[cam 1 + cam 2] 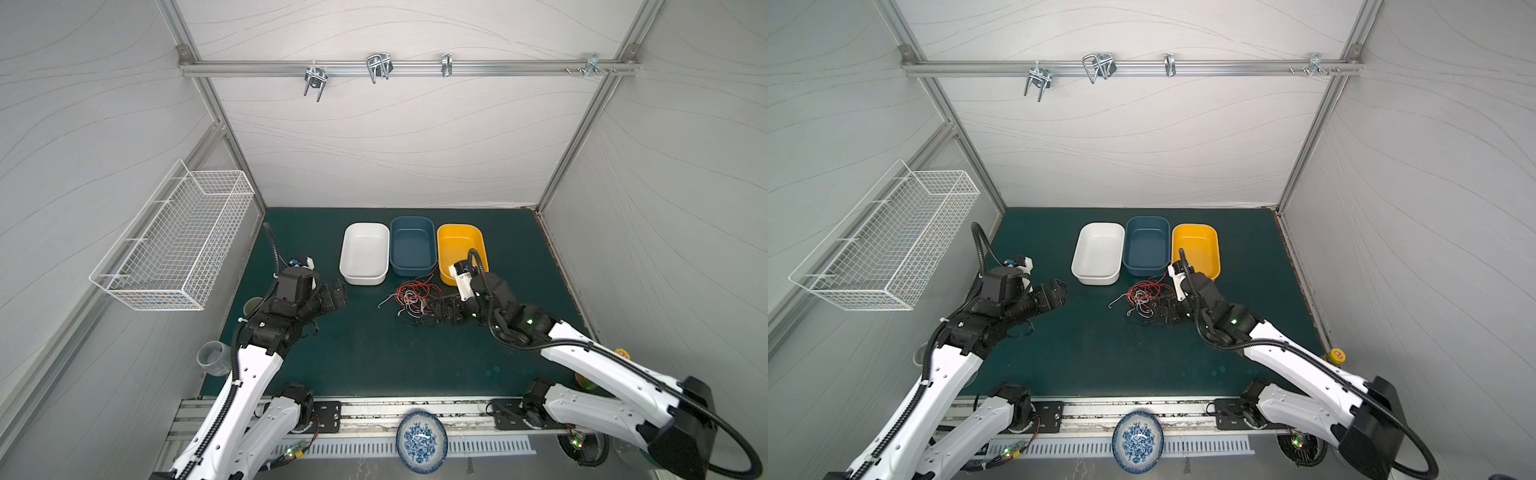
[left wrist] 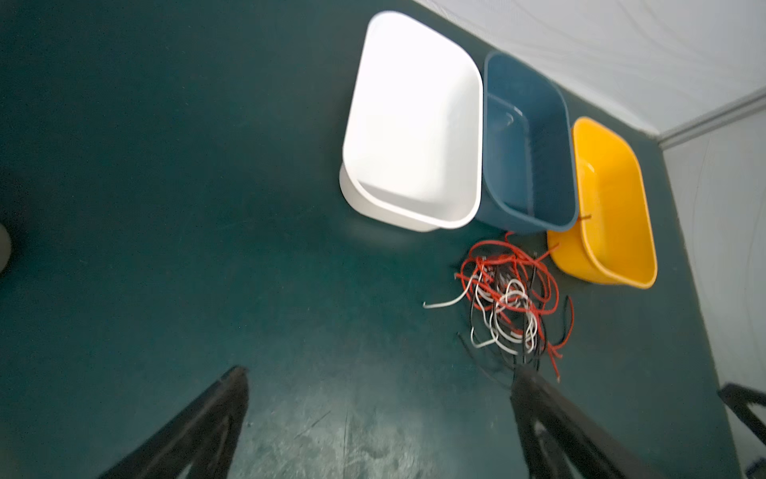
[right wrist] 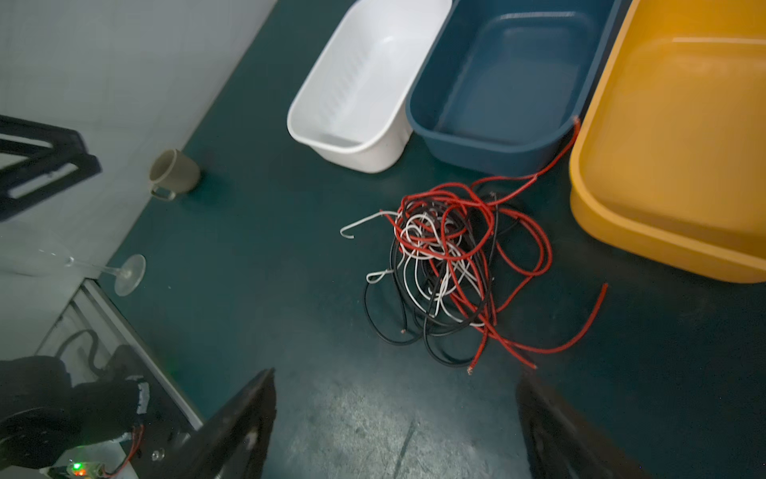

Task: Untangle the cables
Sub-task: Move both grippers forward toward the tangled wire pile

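Note:
I should next move my left gripper to the near side of the tangled heap (image 1: 417,316) (image 2: 524,356) and close it on a black cable there.
The cables (image 1: 411,299) (image 1: 1144,301) lie in one tangled heap of red, white and black wires on the green mat, just in front of the blue and yellow trays. My right gripper (image 1: 436,308) (image 3: 396,375) hovers low at the heap's right edge. It is open, with only bare mat between its fingers and the nearest red and black ends just ahead. One red cable end (image 3: 574,124) leans up against the blue tray's rim. Left of the heap and well apart from it, my left gripper (image 1: 341,291) (image 2: 379,373) is open and empty, facing the cables (image 2: 505,298).
White tray (image 1: 363,280), blue tray (image 1: 411,270) and yellow tray (image 1: 459,227) stand side by side behind the heap, all empty. A beige mug (image 3: 174,170) and a wine glass (image 3: 124,269) stand near the left wall. A wire basket (image 1: 174,245) hangs on that wall.

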`<state>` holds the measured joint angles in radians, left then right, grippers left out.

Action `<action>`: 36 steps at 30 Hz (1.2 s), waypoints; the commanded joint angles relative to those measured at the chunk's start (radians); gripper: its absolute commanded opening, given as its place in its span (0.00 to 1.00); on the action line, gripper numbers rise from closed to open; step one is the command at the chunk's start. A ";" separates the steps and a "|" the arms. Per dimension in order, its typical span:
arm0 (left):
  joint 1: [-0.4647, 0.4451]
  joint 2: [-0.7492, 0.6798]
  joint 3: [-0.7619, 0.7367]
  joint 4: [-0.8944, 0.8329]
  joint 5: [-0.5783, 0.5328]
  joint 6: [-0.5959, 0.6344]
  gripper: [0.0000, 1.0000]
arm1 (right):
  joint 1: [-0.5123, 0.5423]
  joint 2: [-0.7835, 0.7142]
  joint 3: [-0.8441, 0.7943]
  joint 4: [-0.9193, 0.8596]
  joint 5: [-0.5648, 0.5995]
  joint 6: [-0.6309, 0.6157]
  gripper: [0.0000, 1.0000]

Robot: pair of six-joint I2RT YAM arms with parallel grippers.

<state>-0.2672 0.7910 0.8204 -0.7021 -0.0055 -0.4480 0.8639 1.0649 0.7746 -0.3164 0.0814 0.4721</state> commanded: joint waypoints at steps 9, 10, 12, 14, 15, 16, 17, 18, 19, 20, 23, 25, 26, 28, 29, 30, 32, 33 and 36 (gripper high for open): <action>-0.068 -0.031 -0.006 -0.031 -0.109 0.054 1.00 | 0.040 0.290 0.121 -0.029 0.039 0.041 0.79; -0.074 -0.029 -0.007 -0.031 -0.114 0.054 1.00 | 0.040 0.308 0.124 -0.026 0.047 0.029 0.76; -0.084 -0.026 -0.005 -0.031 -0.117 0.055 1.00 | 0.032 0.353 0.131 -0.013 0.048 0.006 0.69; -0.088 -0.020 -0.004 -0.033 -0.116 0.055 0.99 | 0.019 0.395 0.144 -0.012 0.040 -0.010 0.58; -0.093 -0.015 -0.003 -0.033 -0.116 0.055 0.99 | 0.011 0.415 0.149 -0.012 0.038 -0.014 0.52; -0.099 -0.012 0.000 -0.038 -0.119 0.057 0.99 | 0.000 0.435 0.153 -0.008 0.029 -0.017 0.47; -0.103 -0.010 0.000 -0.039 -0.122 0.057 0.98 | -0.012 0.450 0.156 -0.002 0.014 -0.019 0.43; -0.108 -0.007 0.000 -0.039 -0.124 0.057 0.98 | -0.022 0.469 0.159 0.005 -0.002 -0.019 0.41; -0.112 -0.006 -0.001 -0.039 -0.126 0.058 0.98 | -0.029 0.483 0.164 0.013 -0.016 -0.020 0.39; -0.114 -0.006 0.000 -0.038 -0.125 0.058 0.98 | -0.031 0.499 0.170 0.014 -0.024 -0.023 0.38; -0.122 0.000 -0.001 -0.038 -0.125 0.060 0.98 | -0.032 0.542 0.194 0.014 -0.031 -0.036 0.37; -0.125 0.004 -0.001 -0.038 -0.123 0.061 0.98 | -0.032 0.565 0.206 0.018 -0.027 -0.036 0.34; -0.125 0.005 -0.001 -0.038 -0.123 0.061 0.98 | -0.032 0.576 0.211 0.019 -0.027 -0.037 0.33; -0.129 0.006 -0.001 -0.037 -0.124 0.062 0.98 | -0.034 0.601 0.224 0.020 -0.030 -0.036 0.30; -0.132 0.006 -0.001 -0.035 -0.125 0.061 0.98 | -0.034 0.608 0.229 0.020 -0.028 -0.036 0.28; -0.134 0.007 -0.002 -0.037 -0.125 0.063 0.98 | -0.034 0.619 0.234 0.024 -0.022 -0.037 0.27; -0.139 0.012 -0.003 -0.037 -0.128 0.064 0.98 | -0.037 0.639 0.240 0.025 -0.005 -0.035 0.27; -0.143 0.014 -0.001 -0.039 -0.126 0.065 0.98 | -0.042 0.648 0.245 0.024 0.004 -0.033 0.27; -0.148 0.020 -0.001 -0.039 -0.126 0.066 0.98 | -0.051 0.670 0.256 0.025 0.008 -0.032 0.28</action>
<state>-0.4072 0.8070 0.8154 -0.7441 -0.1173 -0.3950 0.8227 1.7119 1.0065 -0.2935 0.0711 0.4446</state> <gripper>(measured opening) 0.982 0.277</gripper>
